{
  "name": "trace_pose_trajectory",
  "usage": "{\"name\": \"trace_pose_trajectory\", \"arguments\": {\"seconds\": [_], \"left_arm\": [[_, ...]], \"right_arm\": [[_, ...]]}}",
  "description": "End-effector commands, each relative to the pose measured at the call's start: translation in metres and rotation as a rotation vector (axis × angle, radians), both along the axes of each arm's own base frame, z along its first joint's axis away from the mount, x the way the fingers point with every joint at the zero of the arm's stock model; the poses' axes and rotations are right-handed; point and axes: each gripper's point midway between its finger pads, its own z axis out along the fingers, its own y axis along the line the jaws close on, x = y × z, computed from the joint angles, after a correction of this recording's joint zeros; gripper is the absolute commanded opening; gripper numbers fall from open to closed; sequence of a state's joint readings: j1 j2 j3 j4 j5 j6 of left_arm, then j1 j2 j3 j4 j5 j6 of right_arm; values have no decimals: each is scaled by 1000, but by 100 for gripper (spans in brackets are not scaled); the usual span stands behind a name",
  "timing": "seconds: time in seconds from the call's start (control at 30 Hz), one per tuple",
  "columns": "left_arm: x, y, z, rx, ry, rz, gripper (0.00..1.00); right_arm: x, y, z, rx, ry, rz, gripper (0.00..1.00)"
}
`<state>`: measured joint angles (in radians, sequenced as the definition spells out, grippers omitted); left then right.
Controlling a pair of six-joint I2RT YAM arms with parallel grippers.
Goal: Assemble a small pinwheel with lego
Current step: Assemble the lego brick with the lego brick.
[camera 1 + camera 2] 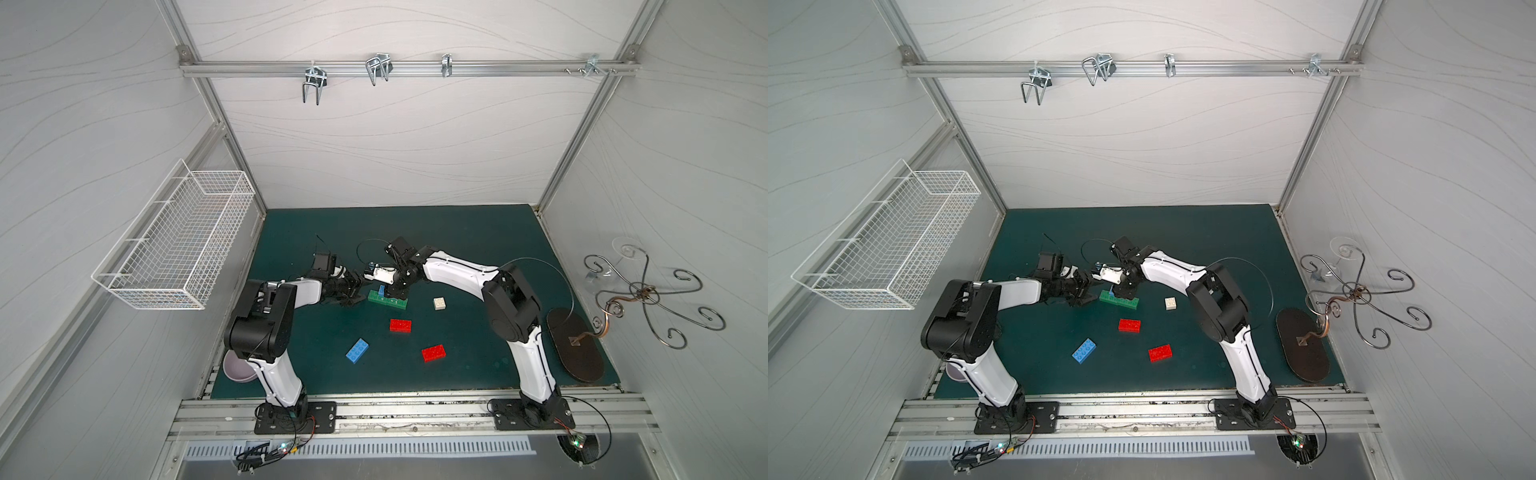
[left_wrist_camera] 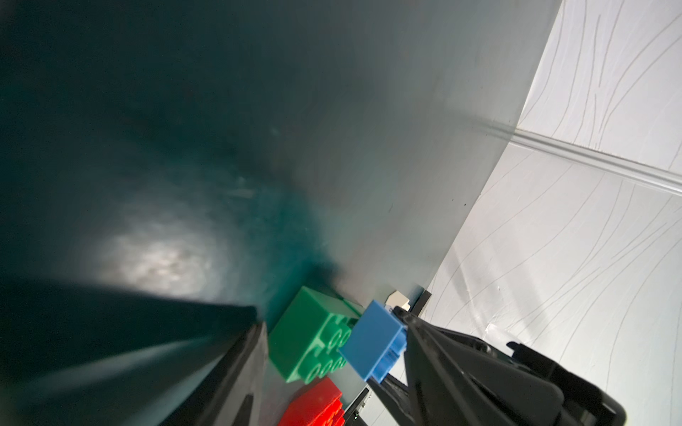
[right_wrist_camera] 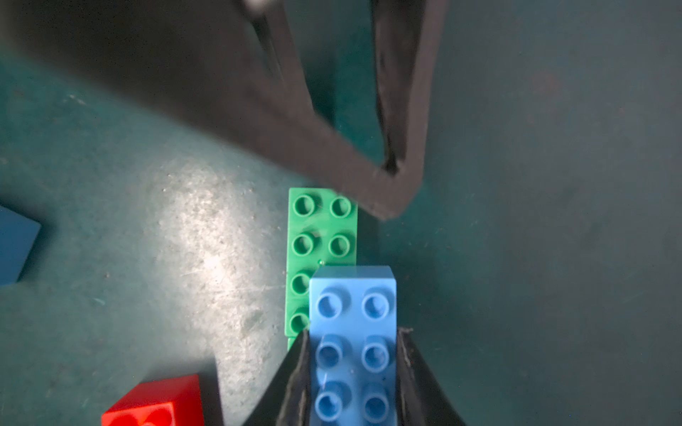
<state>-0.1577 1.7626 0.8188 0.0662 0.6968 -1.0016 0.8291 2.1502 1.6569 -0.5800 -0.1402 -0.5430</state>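
My right gripper needs to release the blue brick, held just over the green row now, across the seam (image 1: 393, 295) (image 3: 354, 340) between the green bricks, along the far studs of those green bricks.
The lego lies on the green mat; no pinwheel is in view. Two green bricks (image 1: 386, 300) (image 1: 1119, 300) sit end to end in a row. My right gripper (image 1: 392, 293) (image 3: 354, 332) is shut on a blue brick (image 3: 352, 332) (image 1: 381, 289), held studs up just over the green row (image 3: 321, 236). My left gripper (image 1: 351, 295) (image 2: 326, 317) stands open at the row's left end, its fingertips just short of the green brick (image 2: 306, 339). Loose on the mat are a second blue brick (image 1: 357, 351), two red bricks (image 1: 401, 325) (image 1: 434, 353) and a white square brick (image 1: 440, 303).
A white wire basket (image 1: 178, 245) hangs on the left wall. A pale bowl (image 1: 239, 370) sits behind the left arm's base. A dark oval stand (image 1: 575, 345) with curled metal hooks (image 1: 648, 295) occupies the mat's right edge. Metal hooks (image 1: 313, 83) hang from the back rail.
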Motion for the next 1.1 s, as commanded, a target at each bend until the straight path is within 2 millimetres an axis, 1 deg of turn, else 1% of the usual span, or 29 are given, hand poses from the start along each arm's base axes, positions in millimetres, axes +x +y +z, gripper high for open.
{"name": "trace_pose_trajectory", "arguments": {"seconds": [0.0, 0.03, 0.13, 0.23, 0.3, 0.37, 0.4, 0.47, 0.53, 0.63, 0.77, 0.83, 0.87, 0.93, 0.97, 1.07], "left_arm": [[4, -13, 4, -20, -28, -28, 64], [4, -15, 3, -22, -25, -30, 65], [4, -17, 1, -24, -23, -31, 65], [7, -18, -3, -35, -13, -27, 65], [7, -20, -5, -53, -2, -23, 65], [6, -14, -7, -57, 4, 3, 65], [5, -7, -10, -47, 8, 30, 65], [5, 7, -8, -16, 3, 63, 65], [7, 16, 0, 17, -15, 58, 65], [8, 17, 9, 13, -29, 52, 65], [4, 18, 10, 18, -31, 53, 66], [2, 18, 11, 21, -30, 42, 66], [1, 18, 10, 23, -25, 39, 66], [0, 17, 14, 25, -28, 27, 68], [0, 17, 16, 26, -32, 22, 69], [-2, 20, 26, 62, -46, 1, 73]], "right_arm": [[-46, -57, -65, -253, 210, -30, 16], [-47, -57, -63, -255, 209, -29, 14], [-51, -61, -60, -253, 203, -19, 13], [-52, -63, -64, -251, 224, -26, 13], [-53, -61, -66, -244, 240, -25, 13], [-54, -58, -67, -229, 232, -16, 13], [-54, -58, -69, -236, 228, -13, 13], [-56, -58, -72, -252, 234, -9, 13], [-58, -60, -78, -272, 240, -6, 13], [-59, -62, -81, -274, 226, -2, 13], [-58, -61, -77, -265, 214, -3, 14], [-55, -57, -68, -240, 201, -4, 16], [-53, -54, -63, -224, 195, -6, 19], [-46, -46, -46, -178, 180, -17, 25], [-41, -41, -37, -156, 169, -29, 28], [-23, -28, -1, -61, 157, -77, 36]]}}
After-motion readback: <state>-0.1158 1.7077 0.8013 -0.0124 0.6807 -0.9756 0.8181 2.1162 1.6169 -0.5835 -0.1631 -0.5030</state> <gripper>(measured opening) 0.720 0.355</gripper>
